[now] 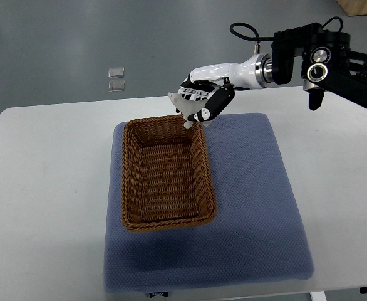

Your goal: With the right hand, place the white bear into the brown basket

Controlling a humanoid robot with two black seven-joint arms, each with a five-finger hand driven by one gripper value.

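Observation:
My right gripper will let go of the white bear on the bottom of the brown basket, near the basket's side [155, 174] opposite my arm. The bear is held just above the far rim.
My right hand [201, 100] comes in from the upper right and is shut on the white bear [182, 108]. The bear is mostly covered by the fingers; only small white parts stick out to the left and below. The hand holds it just above the far rim of the brown wicker basket [128, 188], near its far right corner. The basket is rectangular, has nothing in it, and stands on a blue mat [252, 200]. The left arm does not show.
The blue mat lies on a white table [46, 188]. The right arm's black joints [324, 59] hang over the table's far right corner. Two small clear squares [116, 78] lie on the grey floor beyond the table.

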